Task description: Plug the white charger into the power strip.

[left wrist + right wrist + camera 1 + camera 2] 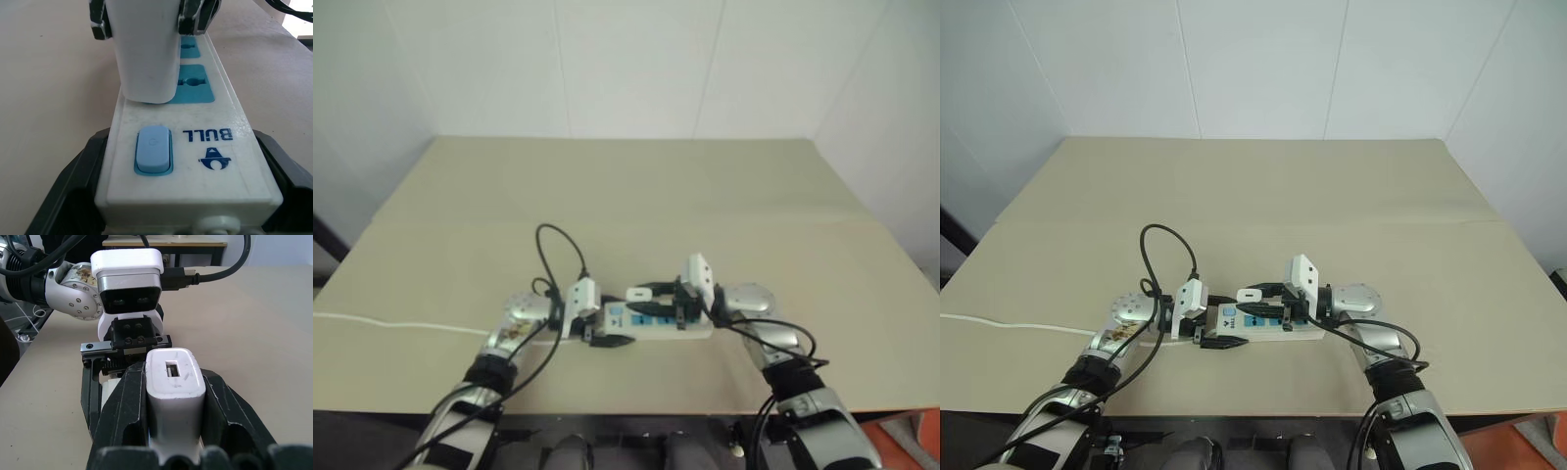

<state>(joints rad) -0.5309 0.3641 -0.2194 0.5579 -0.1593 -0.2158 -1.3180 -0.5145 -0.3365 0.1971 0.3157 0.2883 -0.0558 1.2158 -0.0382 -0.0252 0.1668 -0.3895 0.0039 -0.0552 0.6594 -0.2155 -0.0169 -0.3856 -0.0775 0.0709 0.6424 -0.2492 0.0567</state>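
The white charger will be released by my right gripper upright in the power strip's first blue socket (639, 307) next to the switch. The charger now stands over that socket.
The power strip (658, 324) lies near the table's front edge, its blue switch (154, 149) toward my left arm. My left gripper (603, 328) is shut on that switch end, one black finger (73, 181) on each long side. My right gripper (1263, 292) comes in from the right and is shut on the white charger (173, 396), held upright. The white charger (146, 49) stands over the first blue socket beside the switch, its base at the strip's face. Whether its prongs are in the socket is hidden. Two more blue sockets (195, 85) lie free beyond it.
The strip's white cord (391, 325) runs off the table's left side. A black cable (558, 245) loops up above my left wrist. The tan table (636, 186) stretches back to white walls, and its front edge is close below the strip.
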